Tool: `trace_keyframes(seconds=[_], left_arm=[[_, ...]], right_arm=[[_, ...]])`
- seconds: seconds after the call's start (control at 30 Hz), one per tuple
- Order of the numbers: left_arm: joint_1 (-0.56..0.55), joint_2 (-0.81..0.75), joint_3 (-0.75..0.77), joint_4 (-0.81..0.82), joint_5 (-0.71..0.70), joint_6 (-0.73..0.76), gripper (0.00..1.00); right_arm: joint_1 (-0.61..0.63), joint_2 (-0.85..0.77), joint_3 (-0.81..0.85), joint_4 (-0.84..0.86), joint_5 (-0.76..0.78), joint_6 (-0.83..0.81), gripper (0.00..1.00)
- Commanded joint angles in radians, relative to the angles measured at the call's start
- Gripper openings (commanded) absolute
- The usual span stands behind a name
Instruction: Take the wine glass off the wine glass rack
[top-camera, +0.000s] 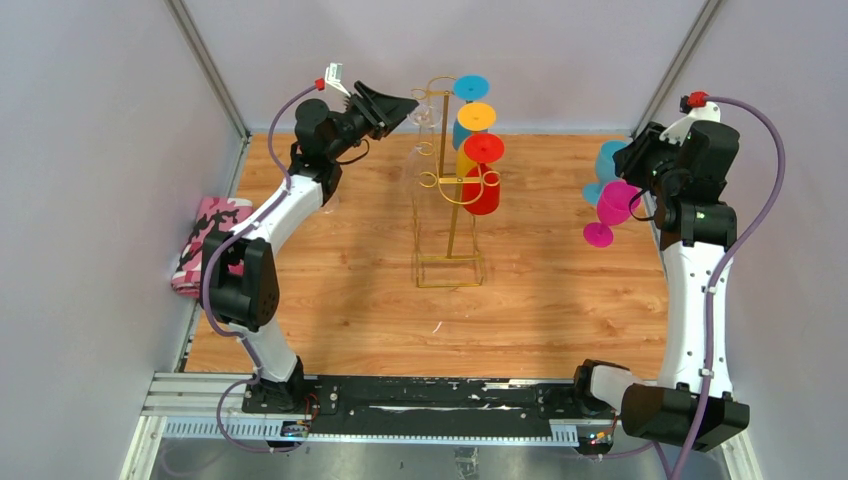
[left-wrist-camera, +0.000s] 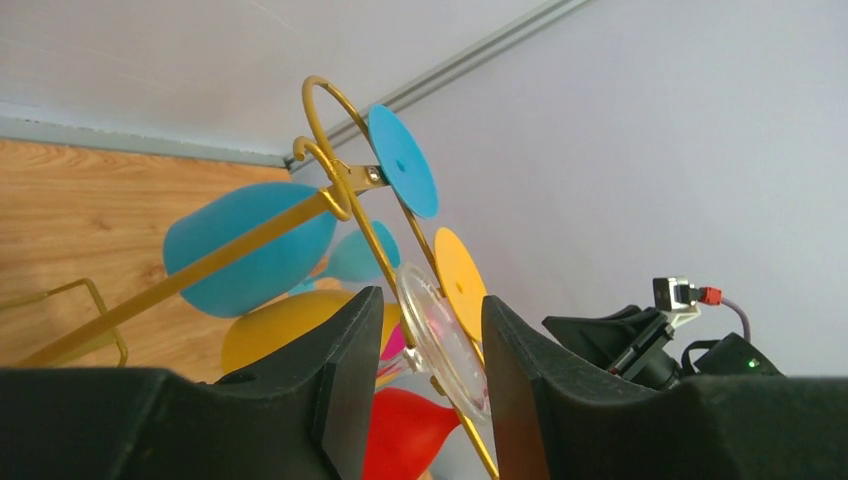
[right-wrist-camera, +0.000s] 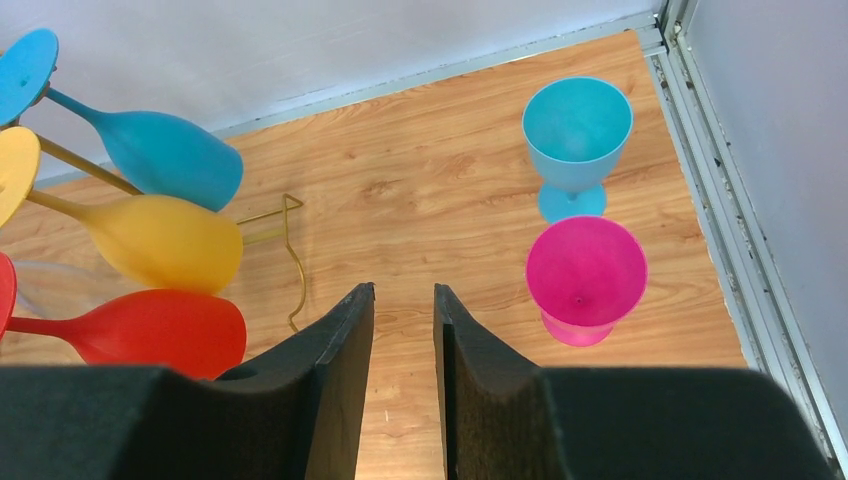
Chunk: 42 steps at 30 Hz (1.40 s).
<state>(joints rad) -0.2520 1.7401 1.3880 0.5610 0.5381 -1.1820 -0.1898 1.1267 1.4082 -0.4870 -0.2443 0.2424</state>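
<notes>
Next, my left gripper eases back and pinches the foot's near edge (left-wrist-camera: 462, 388) before it slides the clear wine glass off, because that glass's foot slants deep between its fingers.
The gold wire wine glass rack (top-camera: 450, 200) stands mid-table. A blue (top-camera: 470, 88), a yellow (top-camera: 476, 117) and a red wine glass (top-camera: 482, 185) hang on its right side. A clear wine glass (top-camera: 426, 116) hangs on its left side. My left gripper (top-camera: 408, 103) is up at the rack's top. In the left wrist view it (left-wrist-camera: 432, 300) is open, with the clear glass's foot (left-wrist-camera: 445, 340) tilted between the jaws beside a gold rail (left-wrist-camera: 250, 245). My right gripper (top-camera: 640, 168) hovers at the far right; in its wrist view it (right-wrist-camera: 404, 290) is empty with a narrow gap.
A blue glass (right-wrist-camera: 577, 135) and a pink glass (right-wrist-camera: 586, 275) stand upright on the table near the right wall, under my right gripper. A pink patterned cloth (top-camera: 210, 245) lies at the left edge. The rack's wire base (right-wrist-camera: 290, 250) shows in the right wrist view.
</notes>
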Motion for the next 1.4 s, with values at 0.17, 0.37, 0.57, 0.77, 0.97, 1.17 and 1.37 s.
trace_keyframes(seconds=[0.17,0.37,0.57,0.77,0.97,1.17,1.37], left_arm=[[-0.003,-0.057,-0.016,0.038,0.048,-0.030,0.30],[-0.001,-0.095,-0.057,0.037,0.058,-0.034,0.21],[0.004,-0.095,-0.065,0.038,0.081,-0.046,0.15],[0.018,-0.090,-0.060,0.036,0.095,-0.059,0.04],[0.022,-0.089,-0.062,0.029,0.102,-0.052,0.21],[0.021,-0.080,-0.045,0.027,0.116,-0.049,0.19],[0.020,-0.075,-0.036,0.004,0.130,-0.039,0.31]], right_arm=[[0.013,-0.015,-0.015,0.032,-0.019,0.019,0.33],[0.014,-0.015,-0.021,0.041,-0.030,0.027,0.33],[0.015,-0.015,-0.029,0.050,-0.044,0.034,0.32],[0.015,-0.011,-0.036,0.057,-0.063,0.042,0.32],[0.015,-0.015,-0.043,0.068,-0.088,0.050,0.32],[0.014,-0.016,-0.049,0.078,-0.097,0.054,0.32],[0.014,-0.018,-0.055,0.090,-0.110,0.060,0.32]])
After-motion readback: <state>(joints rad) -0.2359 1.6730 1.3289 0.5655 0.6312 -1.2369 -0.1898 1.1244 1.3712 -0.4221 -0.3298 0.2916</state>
